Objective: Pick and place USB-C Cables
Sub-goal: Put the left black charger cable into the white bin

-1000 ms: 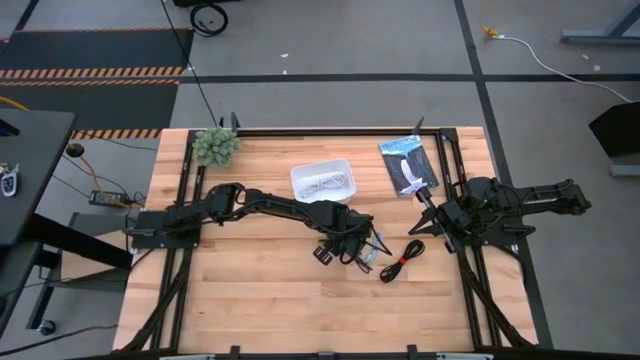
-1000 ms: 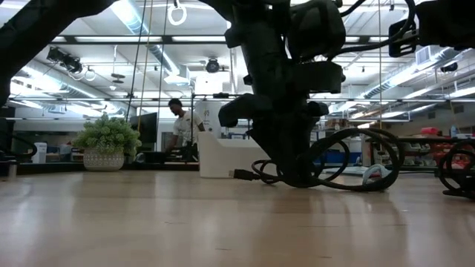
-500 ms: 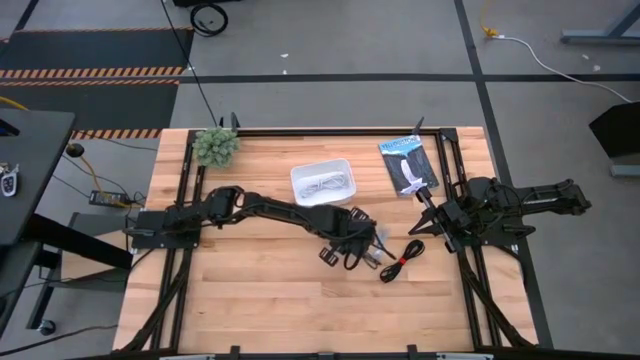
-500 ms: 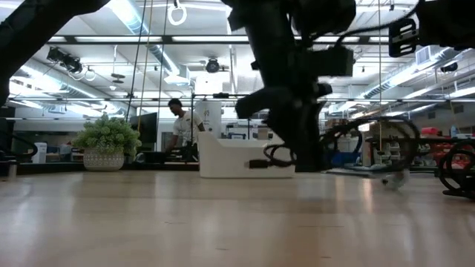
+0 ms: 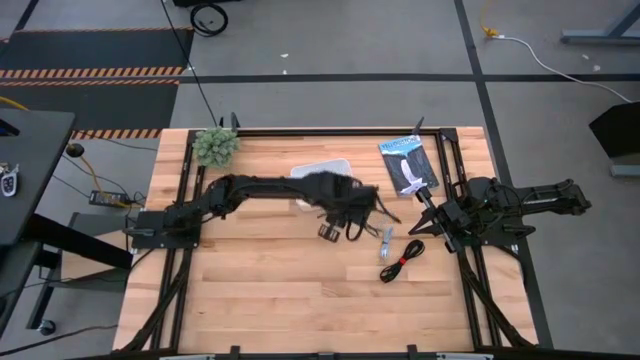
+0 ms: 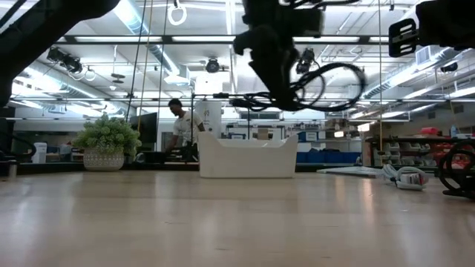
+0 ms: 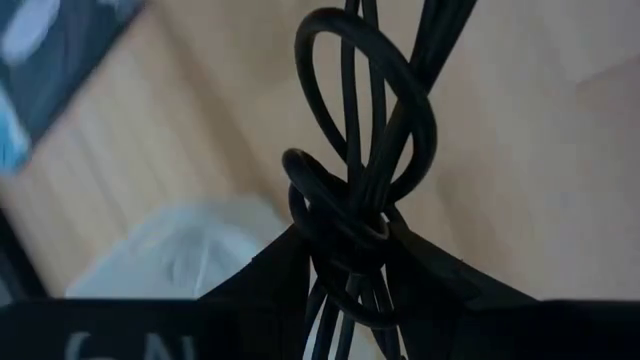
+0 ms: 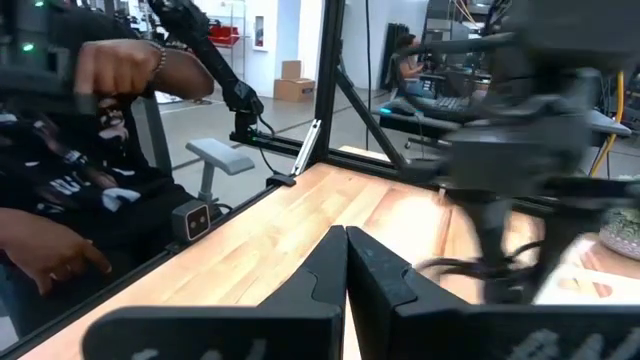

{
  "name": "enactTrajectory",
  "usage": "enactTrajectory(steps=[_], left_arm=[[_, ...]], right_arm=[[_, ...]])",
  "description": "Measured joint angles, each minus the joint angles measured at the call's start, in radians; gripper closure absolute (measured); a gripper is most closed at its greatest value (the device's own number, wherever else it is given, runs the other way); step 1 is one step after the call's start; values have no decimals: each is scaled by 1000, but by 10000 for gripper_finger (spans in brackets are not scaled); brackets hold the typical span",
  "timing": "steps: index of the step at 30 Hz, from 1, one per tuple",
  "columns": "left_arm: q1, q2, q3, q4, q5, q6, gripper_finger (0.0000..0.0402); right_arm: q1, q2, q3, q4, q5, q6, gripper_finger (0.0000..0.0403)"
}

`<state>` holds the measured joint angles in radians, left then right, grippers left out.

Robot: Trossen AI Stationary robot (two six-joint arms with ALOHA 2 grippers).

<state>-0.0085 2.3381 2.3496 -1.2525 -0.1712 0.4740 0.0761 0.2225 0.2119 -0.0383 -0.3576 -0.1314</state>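
Observation:
My left gripper is going to let go of the black cable, now held high above the table, inside the white tray [image 5: 326, 183], setting it down around the middle of the tray's bottom.
My left gripper [image 6: 286, 93] is shut on the black cable [image 6: 330, 80], held high above the table, just right of the white tray [image 6: 245, 157]. In the high view this gripper [image 5: 355, 215] hangs over the tray's near right corner, and the arm covers most of the tray [image 5: 325, 166]; the white cable is hidden. The short blue-grey cable [image 5: 386, 241] and the black cable with the red tie [image 5: 400, 261] lie flat on the wood. My right gripper [image 5: 425, 218] waits shut at the table's right side, beside those two cables. My left gripper pinches the black cable's bunched middle [image 7: 345, 235] between its two fingers, coming from above. Several strands run through the hold. The coil is lifted clear, its loops [image 6: 338, 74] sticking out sideways from the fingers toward the table's right.
A flat dark packet with white print [image 5: 408, 165] lies at the far right. A small potted plant [image 5: 214, 146] stands at the far left corner. Bare wood fills the near half of the table. People show in the room beyond.
My left gripper has risen from the table and moved toward the far edge, up to the white tray, staying shut. The black cable has gone from lying on the wood to hanging clear in the air. The blue-grey cable stays on the table.

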Motion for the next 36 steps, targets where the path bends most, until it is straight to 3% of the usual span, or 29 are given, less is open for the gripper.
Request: enactTrajectory(steps=[11,21,36], left_arm=[[153,-160,-29,-59,78,-84,277],[273,-198,-38,-103,255,-105,277],[368,-191,-400,128,255,-200,276]], right_arm=[[0,0,0,8,0,0,387],[0,0,0,7,0,0,387],[0,0,0,8,0,0,387]])
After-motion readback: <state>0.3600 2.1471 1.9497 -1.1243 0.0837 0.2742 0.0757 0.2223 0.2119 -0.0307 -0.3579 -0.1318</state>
